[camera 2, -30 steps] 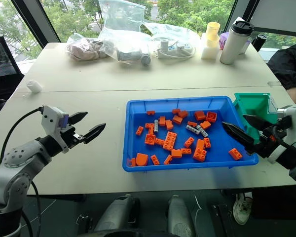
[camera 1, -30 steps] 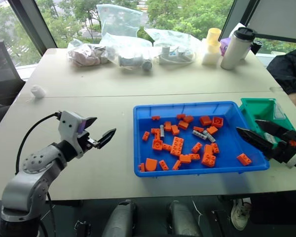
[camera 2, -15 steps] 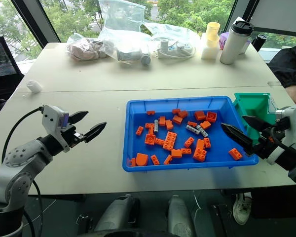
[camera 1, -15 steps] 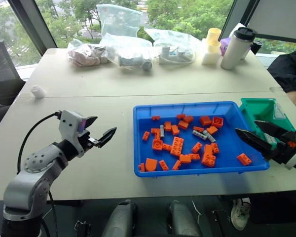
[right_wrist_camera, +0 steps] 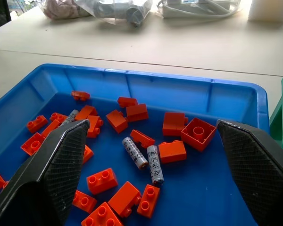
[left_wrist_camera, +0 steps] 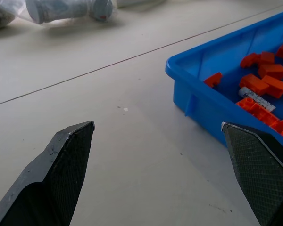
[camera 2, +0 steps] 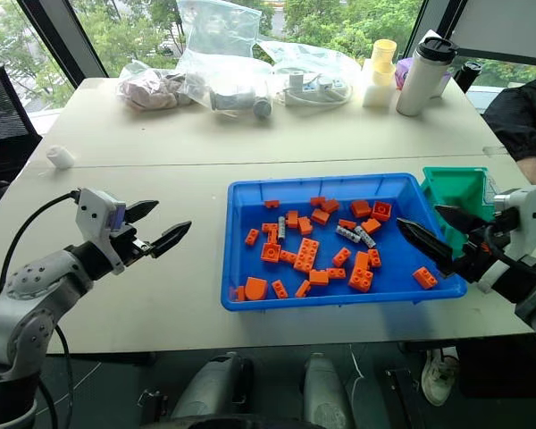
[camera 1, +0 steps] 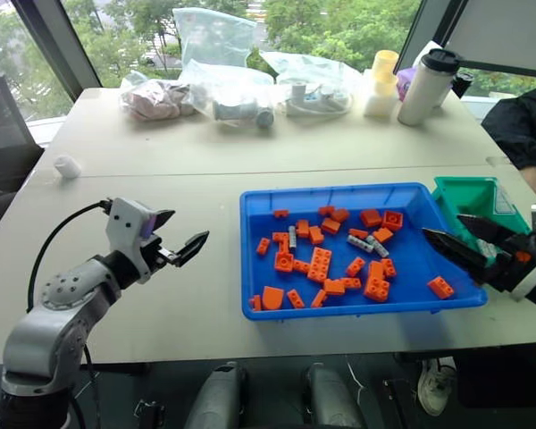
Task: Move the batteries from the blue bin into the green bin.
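Observation:
My right gripper is going to close on both ends of the lone grey battery [camera 1: 292, 238] [right_wrist_camera: 70, 117], the one that lies apart from the side-by-side batteries in the blue bin.
The blue bin [camera 1: 330, 190] lies on the table right of centre, scattered with orange bricks [camera 1: 320, 264]. Three grey batteries lie among them: one toward the bin's left [camera 1: 292, 237] and two side by side mid-bin [right_wrist_camera: 134, 153] [right_wrist_camera: 154, 163]. The green bin [camera 1: 478, 198] stands against the blue bin's right end. My right gripper [camera 1: 442, 226] hovers open over the blue bin's right end, pointing inward, nothing between its fingers. My left gripper [camera 1: 189, 228] is open and empty above bare table, left of the blue bin.
Clear plastic bags [camera 1: 223, 85], a white tumbler [camera 1: 426, 87] and yellow cups [camera 1: 382, 82] line the far edge. A small white object [camera 1: 68, 166] lies at the left. A person's dark sleeve [camera 1: 523, 130] is at the right, beyond the green bin.

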